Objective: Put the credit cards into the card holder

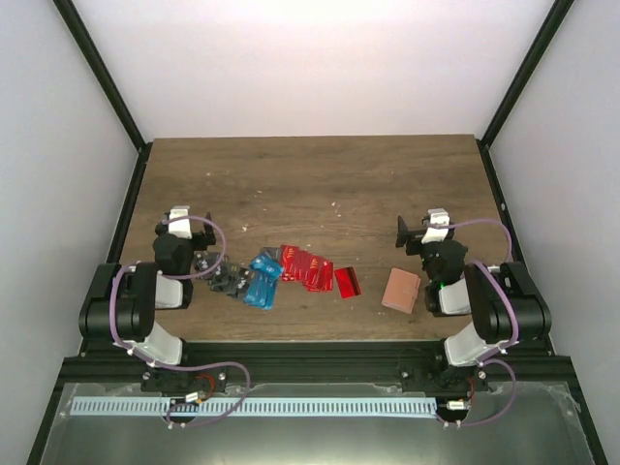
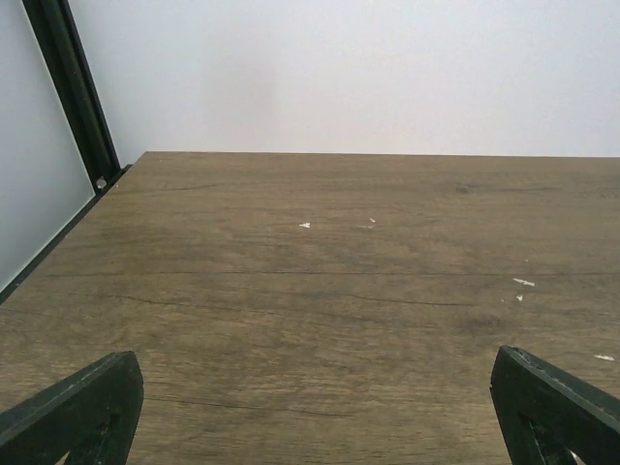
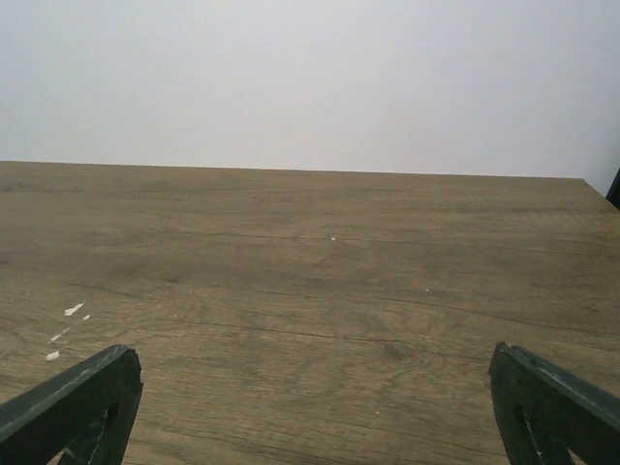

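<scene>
I should close my right gripper on the card holder's long edge [image 1: 414,296], around its middle by the strap, on the side of the card holder away from the single red card.
The credit cards lie in a loose spread on the wooden table: dark grey ones [image 1: 225,281] at the left, blue ones [image 1: 263,282] beside them, several red ones [image 1: 307,266], and a single red card [image 1: 347,282] apart on the right. The tan-pink card holder [image 1: 400,290] lies flat to the right of them, just in front of the right arm. My left gripper [image 1: 186,231] [image 2: 315,363] hovers behind the grey cards, open and empty. My right gripper [image 1: 423,231] [image 3: 312,354] stands behind the card holder, open and empty. Both wrist views show only bare table.
Black frame posts [image 1: 107,82] run along both sides of the table, and one stands at the left in the left wrist view [image 2: 73,92]. White walls close in the table. Small white flecks [image 3: 73,310] dot the wood.
</scene>
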You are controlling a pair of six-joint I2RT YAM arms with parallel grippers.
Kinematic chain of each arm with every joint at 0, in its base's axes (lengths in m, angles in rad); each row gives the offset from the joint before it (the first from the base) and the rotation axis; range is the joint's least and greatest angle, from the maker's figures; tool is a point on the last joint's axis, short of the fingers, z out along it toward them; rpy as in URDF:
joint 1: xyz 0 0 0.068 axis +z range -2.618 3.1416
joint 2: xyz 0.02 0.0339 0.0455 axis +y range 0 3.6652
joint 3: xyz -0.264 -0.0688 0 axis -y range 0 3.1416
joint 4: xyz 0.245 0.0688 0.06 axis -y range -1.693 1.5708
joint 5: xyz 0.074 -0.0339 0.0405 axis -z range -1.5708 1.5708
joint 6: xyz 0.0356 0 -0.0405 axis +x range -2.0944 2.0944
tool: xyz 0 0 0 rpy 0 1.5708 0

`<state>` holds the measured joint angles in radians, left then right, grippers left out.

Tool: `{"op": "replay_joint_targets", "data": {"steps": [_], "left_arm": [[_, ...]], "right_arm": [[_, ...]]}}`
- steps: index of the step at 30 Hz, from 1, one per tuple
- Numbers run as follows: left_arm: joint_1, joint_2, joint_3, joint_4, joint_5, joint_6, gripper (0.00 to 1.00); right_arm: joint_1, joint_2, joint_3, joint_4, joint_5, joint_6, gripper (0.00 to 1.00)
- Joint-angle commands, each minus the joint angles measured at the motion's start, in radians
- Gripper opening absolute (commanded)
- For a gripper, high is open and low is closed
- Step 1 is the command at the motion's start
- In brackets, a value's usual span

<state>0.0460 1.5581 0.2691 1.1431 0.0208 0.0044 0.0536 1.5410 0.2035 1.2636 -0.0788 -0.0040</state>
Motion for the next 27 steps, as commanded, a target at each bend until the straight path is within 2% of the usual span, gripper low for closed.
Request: {"op": "replay_joint_targets", "data": {"steps": [1, 16, 22, 24, 27], "left_arm": [[0.002, 0.002, 0.008, 0.042, 0.011, 0.002, 1.00], [0.002, -0.001, 0.008, 0.043, 0.007, 0.000, 1.00], [-0.005, -0.080, 0.077, -0.151, -0.093, -0.025, 1.00], [-0.006, -0.101, 0.086, -0.182, -0.105, -0.027, 1.00], [-0.009, -0.222, 0.107, -0.309, -0.106, -0.054, 1.00]], "right_arm": [[-0.015, 0.002, 0.026, 0.016, 0.020, 0.005, 1.00], [-0.024, -0.003, 0.031, -0.004, 0.014, 0.012, 1.00], [-0.002, -0.101, -0.005, -0.011, 0.085, 0.008, 1.00], [0.030, -0.183, -0.006, -0.086, 0.182, -0.005, 1.00], [0.108, -0.330, 0.097, -0.362, 0.318, -0.032, 1.00]]}}
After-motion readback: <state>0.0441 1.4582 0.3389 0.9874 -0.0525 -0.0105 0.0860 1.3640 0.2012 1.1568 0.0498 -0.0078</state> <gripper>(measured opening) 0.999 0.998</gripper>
